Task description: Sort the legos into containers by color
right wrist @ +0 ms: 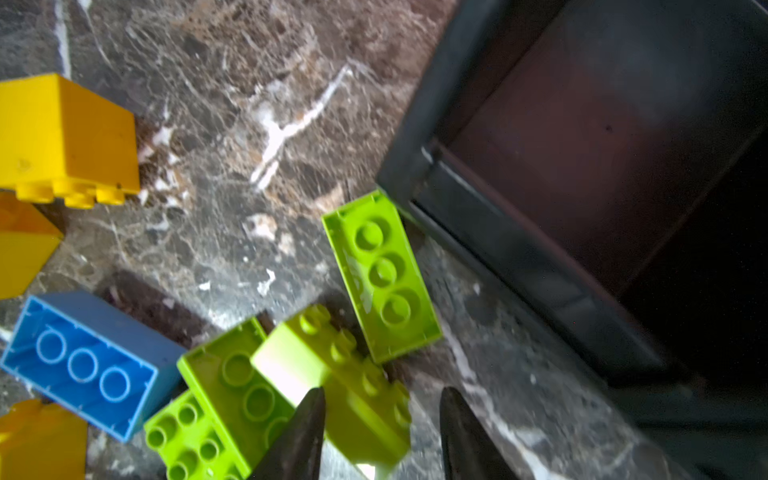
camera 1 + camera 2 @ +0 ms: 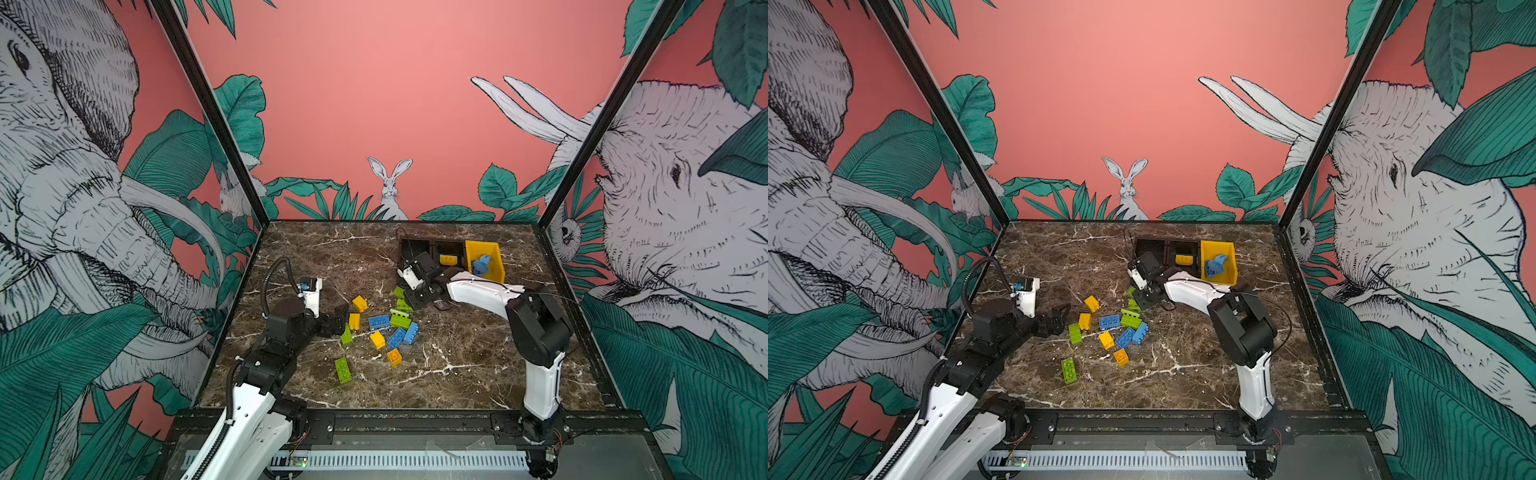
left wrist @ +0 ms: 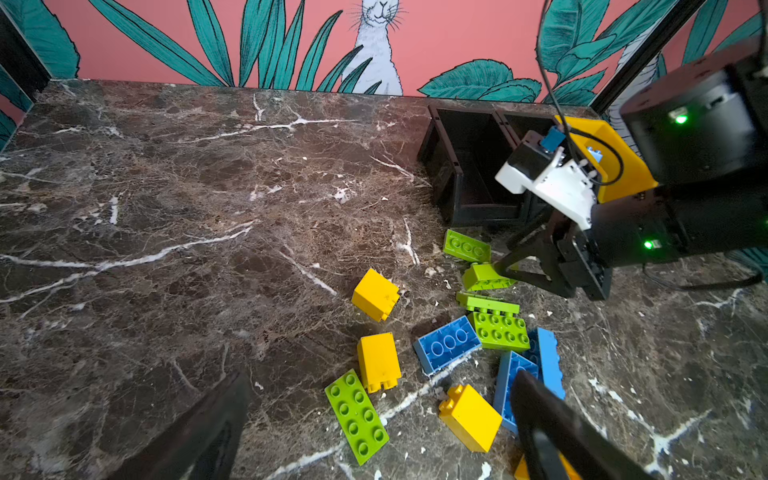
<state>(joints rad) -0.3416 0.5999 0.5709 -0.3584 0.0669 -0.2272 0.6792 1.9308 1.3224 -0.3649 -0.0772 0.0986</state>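
Note:
The tilted lime green lego lies at a slant to my right gripper's fingers, so next I open them, turn in line with the lego and grip its long sides [image 1: 364,408].
Loose legos [image 2: 386,328] in lime green, yellow and blue lie in a pile mid-table in both top views. My right gripper [image 1: 380,392] is low over the pile's far edge, fingers apart around a tilted lime green lego [image 1: 353,399]; one finger touches it and a gap shows at the other. My left gripper [image 3: 382,380] stands open at the pile's left side, over a yellow lego [image 3: 378,361] and a flat green one [image 3: 357,415]. The containers stand behind: two joined black bins [image 2: 409,243] and a yellow bin [image 2: 496,257] holding blue legos [image 2: 481,266].
The right black bin holds a yellow lego [image 2: 448,259]; the left black bin [image 1: 519,249] looks bare inside. A green lego [image 1: 382,274] lies right against its front wall. The enclosure walls close in the marble table [image 2: 478,365] at the back and sides.

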